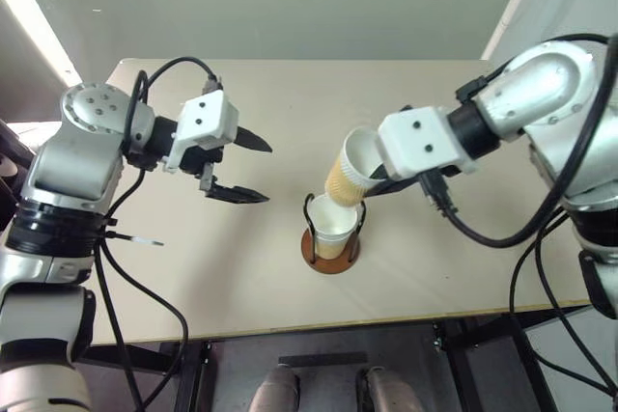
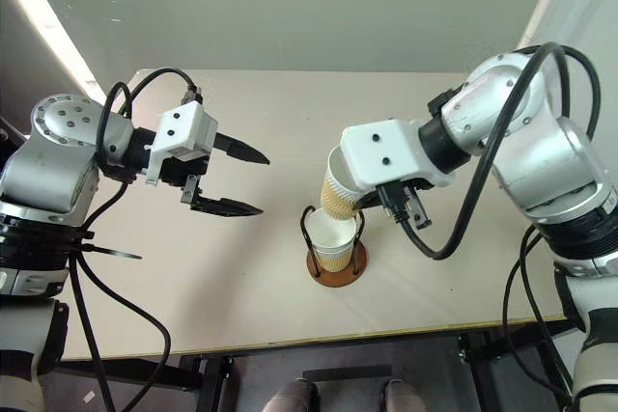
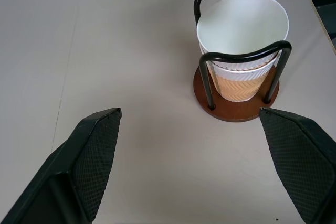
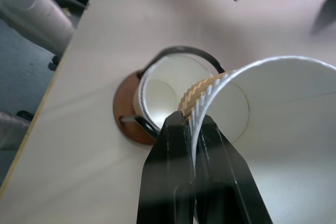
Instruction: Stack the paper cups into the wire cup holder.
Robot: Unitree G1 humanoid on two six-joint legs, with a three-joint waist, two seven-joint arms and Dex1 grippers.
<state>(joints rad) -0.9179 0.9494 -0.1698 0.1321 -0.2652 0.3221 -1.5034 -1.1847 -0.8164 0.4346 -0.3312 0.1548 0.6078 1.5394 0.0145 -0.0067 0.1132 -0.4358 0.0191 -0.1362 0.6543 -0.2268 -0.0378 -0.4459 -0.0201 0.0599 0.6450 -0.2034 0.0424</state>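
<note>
Next, I let go of the third paper cup with my right gripper inside the nested paper cups (image 1: 333, 216) (image 4: 170, 92) that stand in the wire cup holder.
The wire cup holder (image 1: 319, 258) stands on the table, right of centre; its brown base (image 3: 236, 111) and black loops are plain in the left wrist view. Two nested paper cups (image 3: 242, 30) sit upright inside it. A third paper cup (image 1: 350, 173) hangs tilted just above them, mouth turned to the right. My right gripper (image 4: 191, 121) is shut on that cup's rim, one finger inside and one outside. To the left of the holder, my left gripper (image 1: 267, 173) is open and holds nothing, its tips pointing toward the holder.
The beige table (image 1: 193, 277) has its front edge close below the holder and its back edge near a grey wall. Black cables (image 1: 483, 229) loop down from both arms over the table's sides.
</note>
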